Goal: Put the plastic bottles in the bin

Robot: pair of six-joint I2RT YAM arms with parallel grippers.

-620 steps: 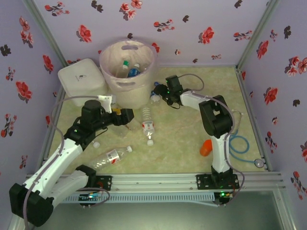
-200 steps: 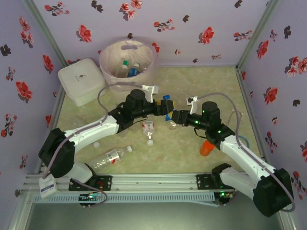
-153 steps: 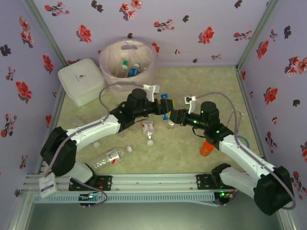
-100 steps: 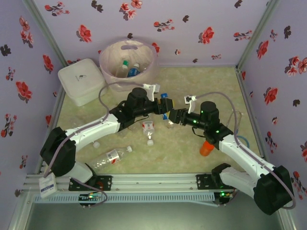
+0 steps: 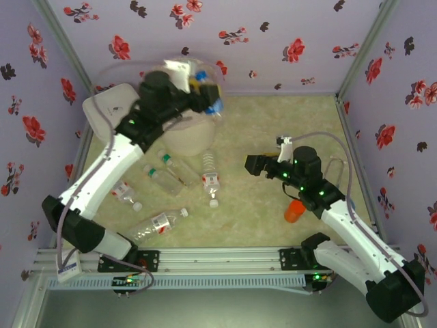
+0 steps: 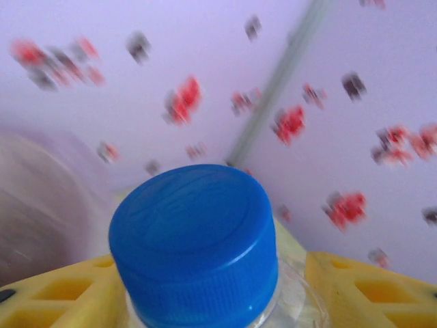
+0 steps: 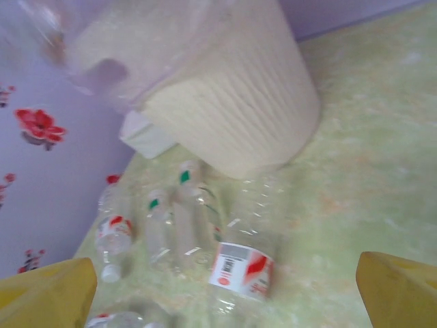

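Observation:
The blue-capped plastic bottle will drop from my left gripper's hold inside the bin (image 5: 191, 97), near the middle of the bin's opening.
My left gripper (image 5: 205, 92) is raised over the bin (image 5: 183, 141), shut on a blue-capped plastic bottle (image 5: 214, 104). In the left wrist view the blue cap (image 6: 194, 239) sits between my yellow fingers (image 6: 58, 294). My right gripper (image 5: 252, 164) hangs open and empty over the middle of the table, right of the bin. Several more plastic bottles lie on the table: a red-labelled one (image 5: 210, 175) (image 7: 242, 263), two green-capped ones (image 5: 167, 172) (image 7: 184, 205), one at the left (image 5: 125, 193) and one near the front (image 5: 158, 223). My left arm hides most of the bin's mouth.
A white square lidded box (image 5: 108, 113) stands left of the bin. An orange cup (image 5: 293, 210) and a coiled blue stethoscope (image 5: 339, 205) lie beside my right arm. Flowered walls close in three sides.
My left arm has swung up and back from the table's middle to over the bin, carrying the blue-capped bottle. My right gripper has opened, let go of it and drawn back to the right.

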